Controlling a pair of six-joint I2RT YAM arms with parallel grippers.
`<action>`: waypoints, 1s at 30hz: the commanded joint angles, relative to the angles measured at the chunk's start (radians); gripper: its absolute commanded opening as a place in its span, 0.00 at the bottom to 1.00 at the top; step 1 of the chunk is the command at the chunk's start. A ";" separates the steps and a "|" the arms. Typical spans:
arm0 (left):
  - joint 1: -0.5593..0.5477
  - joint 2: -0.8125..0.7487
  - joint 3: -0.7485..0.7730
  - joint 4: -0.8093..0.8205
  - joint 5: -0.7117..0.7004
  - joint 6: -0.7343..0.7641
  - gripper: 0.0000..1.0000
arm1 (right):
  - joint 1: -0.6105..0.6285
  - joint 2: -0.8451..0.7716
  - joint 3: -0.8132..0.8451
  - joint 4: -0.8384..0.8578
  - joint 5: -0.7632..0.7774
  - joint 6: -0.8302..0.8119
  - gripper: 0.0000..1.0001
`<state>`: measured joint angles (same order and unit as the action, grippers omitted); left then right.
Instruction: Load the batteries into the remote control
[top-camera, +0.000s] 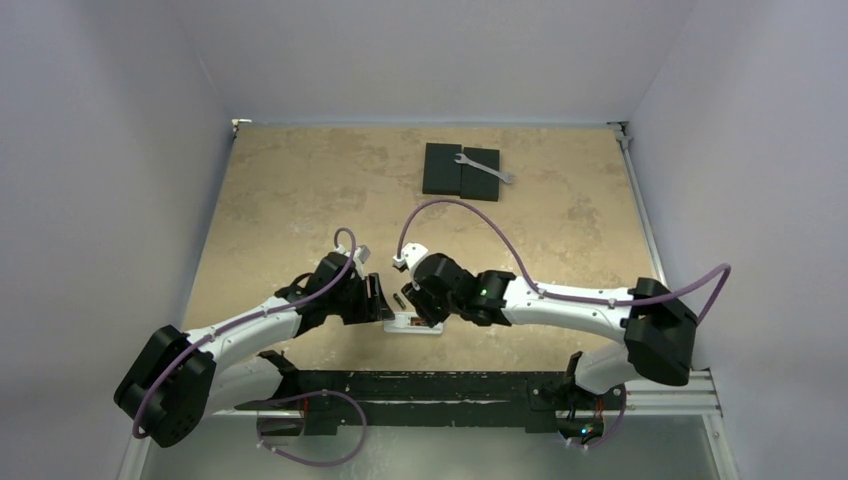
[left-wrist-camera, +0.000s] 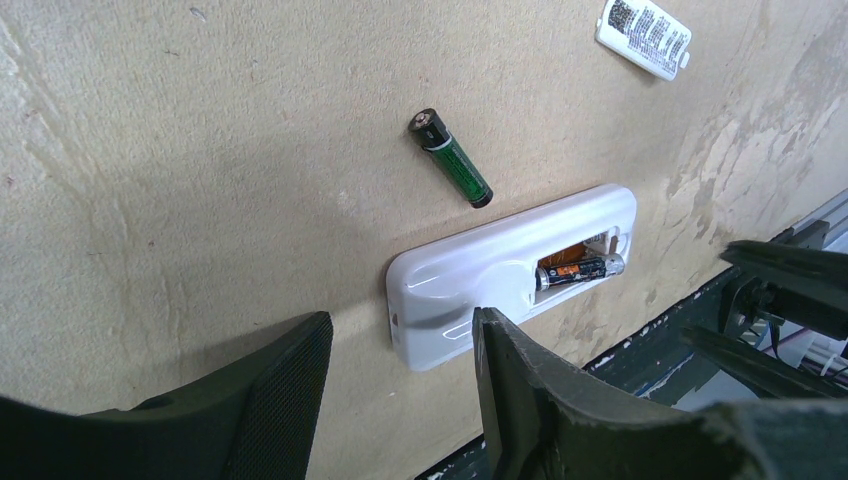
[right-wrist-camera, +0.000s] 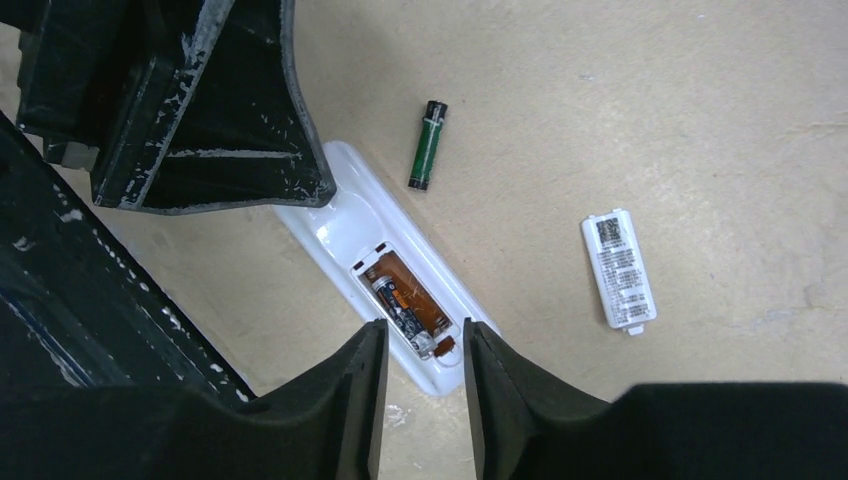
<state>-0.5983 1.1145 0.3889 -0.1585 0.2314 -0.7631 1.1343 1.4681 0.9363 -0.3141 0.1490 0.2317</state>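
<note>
My right gripper will close and push the battery's silver end (right-wrist-camera: 423, 346) to the far side of the remote control's hollow with its fingertips, because the battery in that hollow slants.
The white remote control (left-wrist-camera: 470, 285) lies back-up near the table's front edge, its battery recess open. One battery (left-wrist-camera: 578, 270) lies in the recess on the orange board. The second battery (left-wrist-camera: 452, 158), green and black, lies loose on the table just beyond the remote. My left gripper (left-wrist-camera: 400, 335) is open and empty, its fingers either side of the remote's closed end. My right gripper (right-wrist-camera: 422, 335) is open and empty, hovering over the recess end of the remote (right-wrist-camera: 345, 215), above the seated battery (right-wrist-camera: 405, 305). The loose battery (right-wrist-camera: 428, 145) also shows in the right wrist view.
The white battery cover (right-wrist-camera: 618, 270) lies label-up on the table to one side of the remote. Two black flat blocks (top-camera: 460, 170) with a silver wrench (top-camera: 485, 167) sit at the far middle. The black base rail (top-camera: 420, 385) runs just in front of the remote.
</note>
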 joint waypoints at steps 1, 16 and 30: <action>-0.002 0.004 0.007 0.020 0.006 0.024 0.53 | 0.007 -0.074 -0.037 0.031 0.051 0.107 0.43; -0.003 0.025 -0.010 0.060 0.059 0.018 0.53 | 0.005 -0.110 -0.092 0.044 0.090 0.257 0.49; -0.006 0.075 -0.016 0.105 0.099 0.017 0.52 | 0.005 -0.118 -0.160 0.118 0.050 0.336 0.43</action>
<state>-0.5987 1.1645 0.3859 -0.0883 0.3099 -0.7639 1.1343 1.3590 0.7868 -0.2577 0.2085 0.5304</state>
